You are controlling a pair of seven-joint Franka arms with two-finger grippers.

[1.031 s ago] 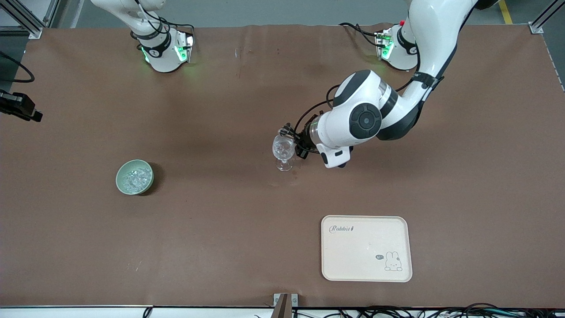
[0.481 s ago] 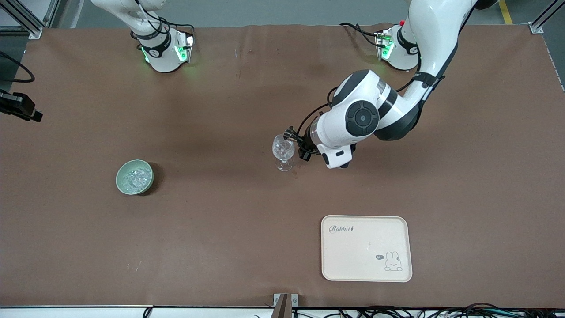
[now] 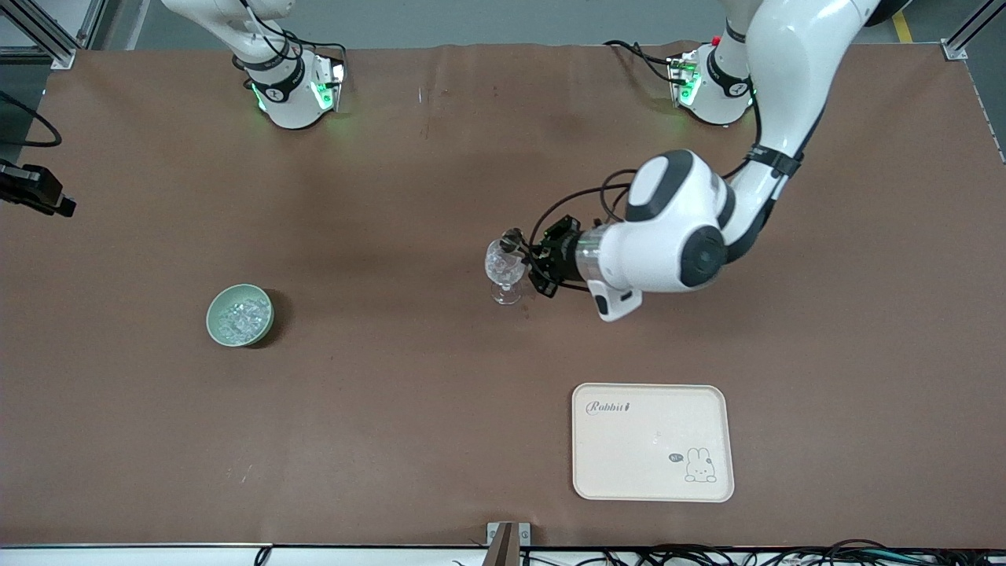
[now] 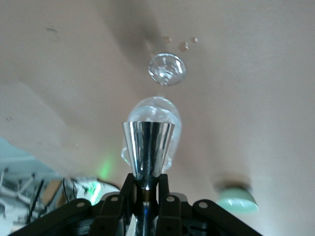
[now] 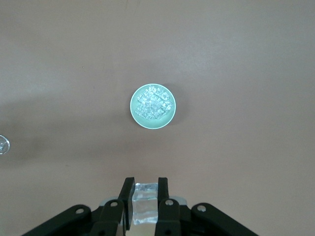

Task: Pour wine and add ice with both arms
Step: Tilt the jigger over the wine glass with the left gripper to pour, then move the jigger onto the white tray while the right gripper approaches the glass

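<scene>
I will use my left gripper to set the silver measuring cup down on the cream tray [image 3: 666, 430] between the rabbit print and the lettering.
A clear stemmed glass [image 3: 504, 269] stands mid-table; it also shows in the left wrist view [image 4: 153, 115]. My left gripper [image 3: 528, 259] is beside the glass, shut on a silver cone-shaped measuring cup [image 4: 148, 147] whose mouth touches or nearly touches the glass. The left gripper [image 4: 146, 189] clamps the cup's narrow waist. My right gripper [image 5: 145, 194] is high over the pale green bowl [image 5: 153, 106], shut on a clear ice cube [image 5: 145, 202]. The bowl [image 3: 240, 315] holds several ice chunks [image 5: 152, 104]. The right gripper is partly in the front view, at its left edge.
A cream tray [image 3: 652, 441] with a rabbit print lies nearer the front camera, toward the left arm's end. A few small spots [image 4: 183, 45] mark the brown table by the glass foot. The arm bases [image 3: 295, 86] stand along the table's back edge.
The left arm's wrist and elbow have swung toward the left arm's end of the table and turned. Its gripper has stayed beside the glass with the cup.
</scene>
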